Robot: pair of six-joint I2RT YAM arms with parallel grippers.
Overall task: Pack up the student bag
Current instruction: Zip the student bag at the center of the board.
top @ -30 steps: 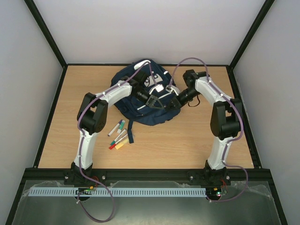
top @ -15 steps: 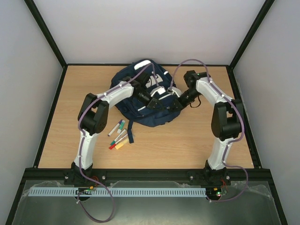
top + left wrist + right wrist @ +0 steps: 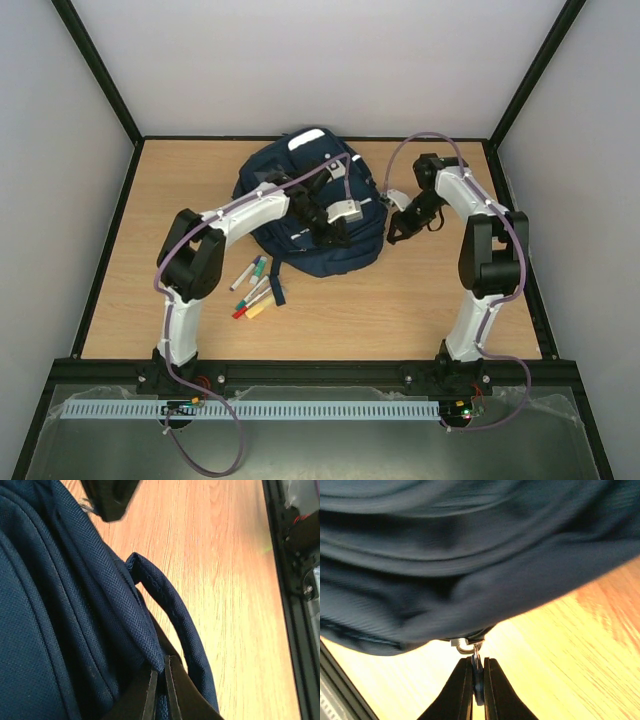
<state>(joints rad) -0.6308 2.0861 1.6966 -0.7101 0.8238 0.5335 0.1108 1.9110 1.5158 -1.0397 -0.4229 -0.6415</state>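
My left gripper needs to straighten the slanting bag, which it holds far from the zip slider, and take the bag's edge nearer the zip slider (image 3: 98, 555).
The navy student bag (image 3: 300, 200) lies at the back middle of the wooden table. My left gripper (image 3: 335, 232) rests on the bag's front right part, shut on a fold of its navy fabric (image 3: 145, 635) beside a padded strap (image 3: 175, 615). My right gripper (image 3: 393, 222) is at the bag's right edge, shut on the zip pull (image 3: 477, 672), which hangs from a metal slider (image 3: 465, 644) on the bag (image 3: 470, 555). The bag's inside is hidden.
Several coloured marker pens (image 3: 255, 288) lie on the table (image 3: 400, 300) in front of the bag's left side. A dark strap (image 3: 278, 280) trails from the bag toward them. Black frame rails (image 3: 110, 240) bound the table edges.
My right gripper has pulled away to the right, off the bag to its right edge. My left gripper has shifted slightly right and nearer on the bag's front.
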